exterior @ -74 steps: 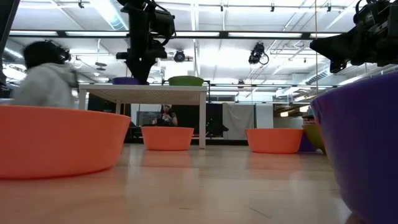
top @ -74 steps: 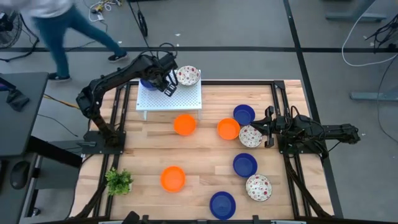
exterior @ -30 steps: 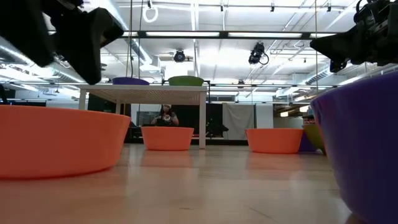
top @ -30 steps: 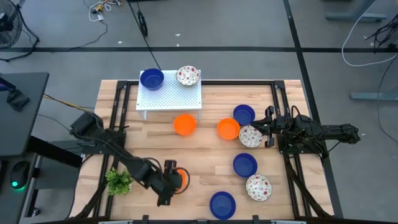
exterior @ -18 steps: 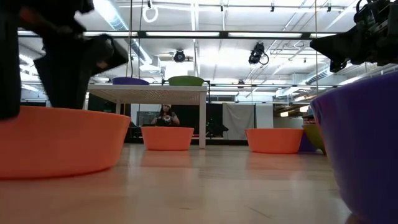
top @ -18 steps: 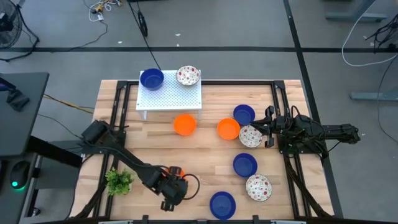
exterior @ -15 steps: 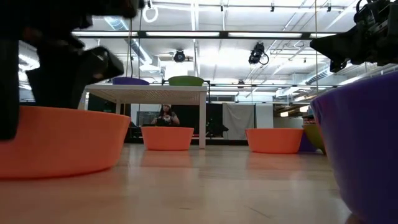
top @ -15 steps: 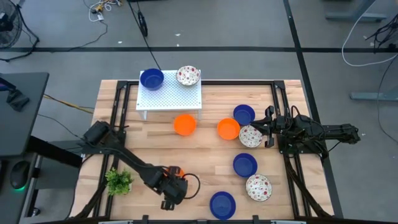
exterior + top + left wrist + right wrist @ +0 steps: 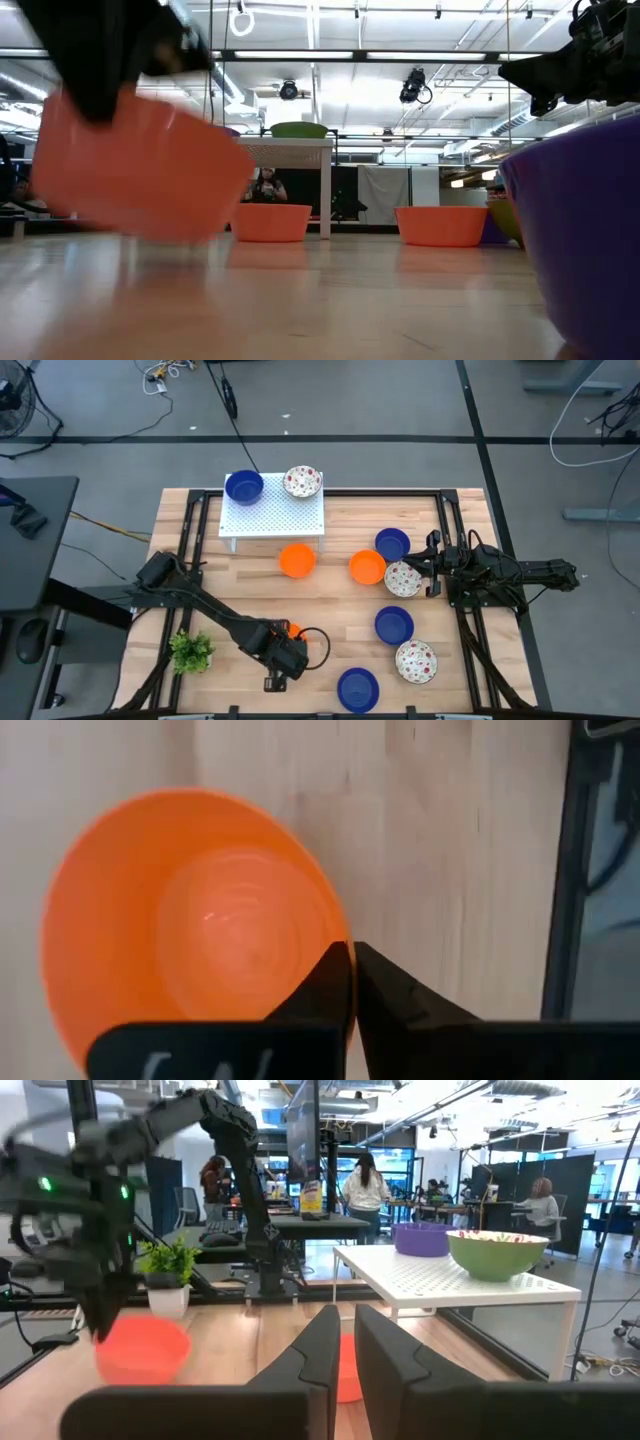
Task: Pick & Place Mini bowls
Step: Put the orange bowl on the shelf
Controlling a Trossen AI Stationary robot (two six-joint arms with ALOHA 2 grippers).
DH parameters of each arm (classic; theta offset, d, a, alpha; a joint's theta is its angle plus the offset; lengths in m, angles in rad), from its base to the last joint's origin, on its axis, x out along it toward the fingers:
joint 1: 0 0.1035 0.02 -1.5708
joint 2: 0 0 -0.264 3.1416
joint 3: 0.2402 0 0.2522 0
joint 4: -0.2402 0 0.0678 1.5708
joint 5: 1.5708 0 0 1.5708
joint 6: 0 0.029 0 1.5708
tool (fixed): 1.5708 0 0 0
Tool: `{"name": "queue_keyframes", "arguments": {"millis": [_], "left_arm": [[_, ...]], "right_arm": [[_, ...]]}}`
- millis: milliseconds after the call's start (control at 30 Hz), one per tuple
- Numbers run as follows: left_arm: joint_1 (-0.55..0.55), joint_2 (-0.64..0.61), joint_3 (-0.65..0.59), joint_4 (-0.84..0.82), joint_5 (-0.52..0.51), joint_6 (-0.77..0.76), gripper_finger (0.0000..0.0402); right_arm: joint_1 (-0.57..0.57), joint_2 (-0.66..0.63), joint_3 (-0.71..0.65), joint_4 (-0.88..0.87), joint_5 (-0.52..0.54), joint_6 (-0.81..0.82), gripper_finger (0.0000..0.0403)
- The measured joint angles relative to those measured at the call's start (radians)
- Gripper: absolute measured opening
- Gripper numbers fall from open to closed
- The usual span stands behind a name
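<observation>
The orange bowl, now tilted above the table's near part, will be released by my left gripper on the white rack's near half [image 9: 272, 512], in front of the blue and speckled bowls.
My left gripper [image 9: 350, 960] hangs over the table's near left part [image 9: 284, 658], shut on an orange mini bowl [image 9: 190, 920]. In the low view this bowl [image 9: 140, 165] is off the wood and tilted. In the high view the gripper covers most of it, with only an orange sliver [image 9: 288, 629] showing. Other mini bowls rest on their bases: a blue one [image 9: 244, 486] and a speckled one [image 9: 303, 482] on the white rack [image 9: 272, 515], the others on the table. My right gripper [image 9: 432, 565] is parked at the right edge, slightly open, nothing between its fingers [image 9: 345, 1342]. My left gripper pinches the orange bowl's rim [image 9: 338, 932] on its near side, one finger inside the bowl and one outside. The fingers come from above, pointing steeply down. The bowl is lifted clear of the table and hangs tilted below them [image 9: 140, 165].
On the wood stand two orange bowls [image 9: 296, 559] [image 9: 367, 567], blue bowls [image 9: 392, 544] [image 9: 394, 625] [image 9: 357, 689] and speckled bowls [image 9: 402, 579] [image 9: 415, 661]. A small green plant [image 9: 190, 652] stands at the near left. Black frame rails run along both table sides.
My left gripper, open over the orange bowl a second ago, came down, shut on its rim and rose a little while shifting toward the table's right edge. The bowl, which was flat on the wood, is now lifted clear and tilted.
</observation>
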Motion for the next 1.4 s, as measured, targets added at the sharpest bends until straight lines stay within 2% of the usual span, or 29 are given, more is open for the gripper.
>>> {"name": "queue_keyframes", "arguments": {"millis": [67, 233, 400, 533, 700, 867, 1000, 1167, 1400], "left_arm": [[0.001, 0.0, 0.101, -0.118, -0.05, 0.02, 0.0007], [0.033, -0.002, 0.302, -0.394, -0.315, 0.028, 0.0006], [0.124, -0.03, 0.335, -0.552, -0.531, 0.071, 0.0005], [0.235, -0.069, 0.334, -0.56, -0.603, 0.144, 0.0004], [0.386, -0.151, 0.301, -0.513, -0.588, 0.236, 0.0005], [0.522, -0.281, 0.172, -0.391, -0.525, 0.295, 0.0005], [0.609, -0.368, 0.049, -0.237, -0.42, 0.339, 0.0006], [0.701, -0.391, -0.051, -0.189, -0.382, 0.348, 0.0005], [0.77, -0.391, -0.086, -0.154, -0.352, 0.341, 0.0011]], "right_arm": [[0.0, 0.0, 0.0, 0.0, 0.0, 0.0, 0.004], [0.0, 0.0, 0.0, 0.0, 0.0, 0.0, 0.004], [0.0, 0.0, 0.0, -0.003, -0.001, 0.0, 0.004], [0.0, 0.0, 0.0, -0.009, 0.0, 0.005, 0.004], [0.0, 0.0, 0.0, -0.01, -0.001, 0.006, 0.004], [0.0, 0.0, 0.0, -0.018, -0.001, 0.001, 0.004], [0.0, 0.0, 0.0, -0.015, -0.001, -0.002, 0.004], [0.0, 0.0, 0.0, -0.013, -0.001, -0.003, 0.004], [0.0, 0.0, 0.0, -0.007, -0.001, -0.003, 0.004]]}}
